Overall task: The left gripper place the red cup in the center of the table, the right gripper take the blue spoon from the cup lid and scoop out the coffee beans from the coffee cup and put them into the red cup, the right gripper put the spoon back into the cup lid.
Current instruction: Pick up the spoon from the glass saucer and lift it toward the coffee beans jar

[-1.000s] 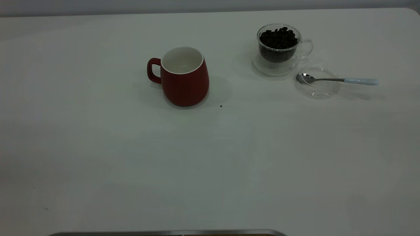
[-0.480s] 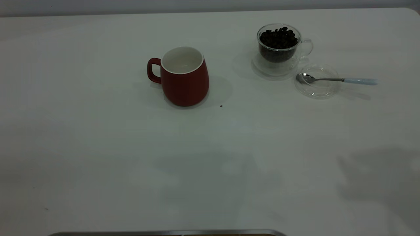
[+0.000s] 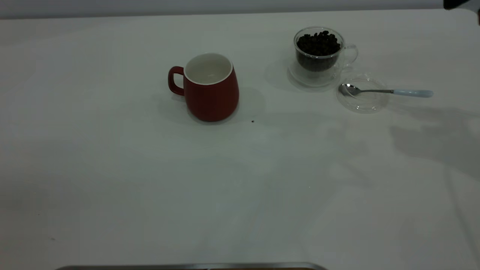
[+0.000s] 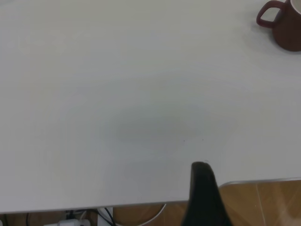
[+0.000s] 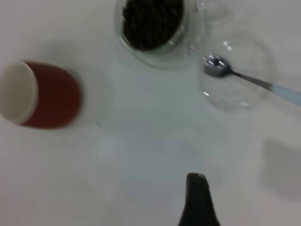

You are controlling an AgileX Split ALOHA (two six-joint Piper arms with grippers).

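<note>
The middle of the blue spoon's handle (image 3: pixel 415 93) (image 5: pixel 297 97), out past the edge of the glass saucer, is the next place for my right gripper to go and close.
The red cup (image 3: pixel 212 90) stands upright on the white table (image 3: pixel 150 187), a little left of middle, its handle to the left; it also shows in both wrist views (image 4: pixel 282 28) (image 5: pixel 44 94). Far right stands the glass coffee cup (image 3: pixel 318 56) (image 5: pixel 153 28), full of coffee beans (image 3: pixel 318 43) (image 5: pixel 150 19). Beside it lies the clear glass saucer (image 3: pixel 363 103) (image 5: pixel 235 96), with the blue spoon (image 3: pixel 390 91) (image 5: pixel 254 81) resting bowl-in, handle pointing right. My right gripper (image 5: pixel 197 197) hovers above the table at the far right. My left gripper (image 4: pixel 203 193) hangs over the table's near left edge.
A dark bit of the right arm (image 3: pixel 455 3) pokes in at the exterior view's top right corner. A tiny dark speck (image 3: pixel 252 121) lies right of the red cup. A metal strip (image 3: pixel 187 267) runs along the bottom edge. Wooden floor (image 4: pixel 263 202) and cables (image 4: pixel 80 219) show beyond the table.
Arm shadows have swept across the table's right side toward the saucer, and a dark part of the right arm has entered the top right corner. Cups, saucer and spoon have not moved.
</note>
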